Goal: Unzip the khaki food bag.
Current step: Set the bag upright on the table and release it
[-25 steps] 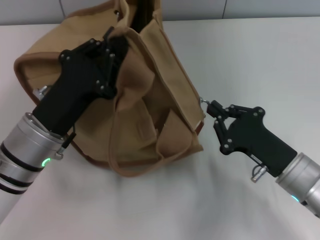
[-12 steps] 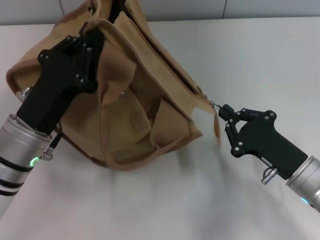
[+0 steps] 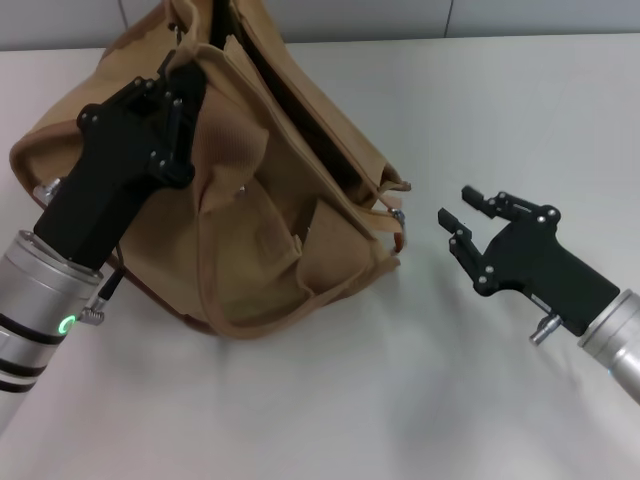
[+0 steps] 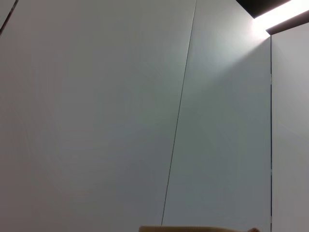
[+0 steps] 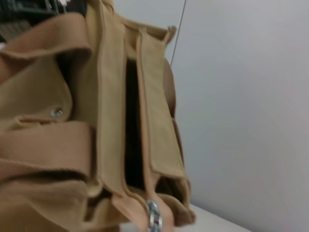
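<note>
The khaki food bag is slanting with its slot open to the zipper pull, so next my right gripper takes the bag's end (image 3: pixel 394 190) by the zipper pull and straightens the bag.
The khaki bag (image 3: pixel 260 230) lies tilted on the white table, its top zipper (image 3: pixel 300 110) gaping open as a dark slot. My left gripper (image 3: pixel 185 68) is shut on the bag's top edge at the far end and holds it up. The silver zipper pull (image 3: pixel 397 213) hangs free at the bag's near-right end. My right gripper (image 3: pixel 462 207) is open and empty, a short way right of the pull and not touching it. The right wrist view shows the bag (image 5: pixel 111 121), its open slot (image 5: pixel 131 130) and the pull (image 5: pixel 152 215). The left wrist view shows only a sliver of tan fabric (image 4: pixel 193 228).
The white table (image 3: pixel 500 100) spreads right of and in front of the bag. A strap handle (image 3: pixel 215 290) loops down the bag's front side, beside the snap button (image 5: pixel 57 112) of the pocket. A grey wall stands behind.
My right gripper has let go of the zipper pull and opened, drawing slightly away. The bag's right end has sagged back. The left gripper lifted and shifted the bag left earlier, then held still.
</note>
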{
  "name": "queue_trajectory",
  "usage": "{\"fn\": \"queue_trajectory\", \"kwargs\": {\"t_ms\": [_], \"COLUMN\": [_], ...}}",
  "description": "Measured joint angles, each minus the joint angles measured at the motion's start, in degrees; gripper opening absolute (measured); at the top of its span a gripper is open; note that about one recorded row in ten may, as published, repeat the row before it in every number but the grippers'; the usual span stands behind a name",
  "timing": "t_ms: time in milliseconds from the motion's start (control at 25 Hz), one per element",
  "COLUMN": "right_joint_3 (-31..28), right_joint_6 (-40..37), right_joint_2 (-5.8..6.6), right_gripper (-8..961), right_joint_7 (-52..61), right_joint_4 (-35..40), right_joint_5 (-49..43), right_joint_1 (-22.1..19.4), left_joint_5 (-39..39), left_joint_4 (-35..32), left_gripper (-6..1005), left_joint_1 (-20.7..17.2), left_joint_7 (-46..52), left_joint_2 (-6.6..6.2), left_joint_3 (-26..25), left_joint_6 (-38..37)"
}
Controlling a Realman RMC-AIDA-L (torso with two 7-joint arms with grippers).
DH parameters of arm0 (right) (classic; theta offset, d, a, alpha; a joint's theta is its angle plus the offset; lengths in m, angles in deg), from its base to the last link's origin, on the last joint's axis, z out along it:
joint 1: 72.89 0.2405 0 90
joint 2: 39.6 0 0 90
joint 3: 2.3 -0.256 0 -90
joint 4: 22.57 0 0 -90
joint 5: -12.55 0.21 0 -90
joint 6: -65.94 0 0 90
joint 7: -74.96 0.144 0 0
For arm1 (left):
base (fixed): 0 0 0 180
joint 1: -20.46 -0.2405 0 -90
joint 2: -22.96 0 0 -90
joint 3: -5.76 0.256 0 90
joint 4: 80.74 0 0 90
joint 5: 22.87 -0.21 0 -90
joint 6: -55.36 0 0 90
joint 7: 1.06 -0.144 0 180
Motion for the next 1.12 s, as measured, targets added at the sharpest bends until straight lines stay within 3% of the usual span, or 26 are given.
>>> {"fn": "queue_trajectory", "kwargs": {"t_ms": [400,520,920,1120], "right_joint_3": [0.28,0.5,0.55,0.74], "right_joint_6": [0.44,0.64,2.76,3.25], "right_joint_2": [0.0,0.0,0.0,0.0], "right_gripper": [494,514,470,228], "right_joint_7": [-3.23,-3.48,-7.58,-8.82], "right_joint_4": [-0.16,-0.53,-3.71,-4.4], "right_joint_5": [-0.18,-0.24,-0.39,-0.45], "right_joint_1": [2.85,3.93,7.45,7.57], "left_joint_5": [-0.08,-0.15,-0.24,-0.25], "left_joint_4": [0.0,0.06,0.04,0.0], "left_gripper": [60,60,61,62], "left_joint_1": [0.05,0.09,-0.14,-0.13], "left_joint_7": [0.04,0.04,0.04,0.04], "left_joint_2": [0.0,0.0,0.0,0.0], "left_joint_3": [0.24,0.49,0.62,0.43], "left_joint_6": [0.01,0.04,-0.09,-0.4]}}
